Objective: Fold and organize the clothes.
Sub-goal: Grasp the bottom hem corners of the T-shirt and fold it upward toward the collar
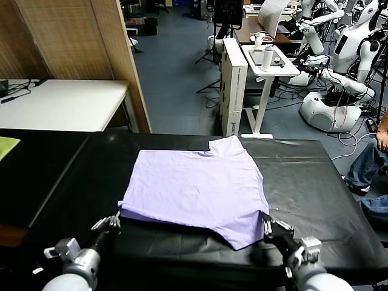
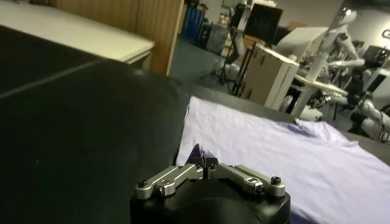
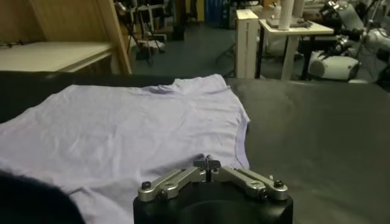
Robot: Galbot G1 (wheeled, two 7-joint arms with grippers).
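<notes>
Both my grippers still hold the T-shirt's near side [image 1: 124,205] up off the table, so next I should lay it down before they let go.
The light lavender T-shirt [image 1: 194,185] lies spread on the black table with its near side held up off the table [image 1: 303,176], plain side up, with one sleeve at the far right. My left gripper [image 1: 113,222] is at its near left corner. In the left wrist view the gripper [image 2: 206,163] has its jaws closed on a small raised peak of the T-shirt's [image 2: 292,152] edge. My right gripper [image 1: 267,225] is at the near right corner. In the right wrist view the gripper [image 3: 207,163] is closed on the T-shirt's [image 3: 134,128] fabric near the shoulder.
A yellow-green cloth [image 1: 6,145] lies at the far left edge. A white table [image 1: 60,103] and a wooden screen [image 1: 73,36] stand behind on the left. A white stand [image 1: 267,60], other robots [image 1: 345,60] and a person's jeans [image 1: 370,170] are behind and to the right.
</notes>
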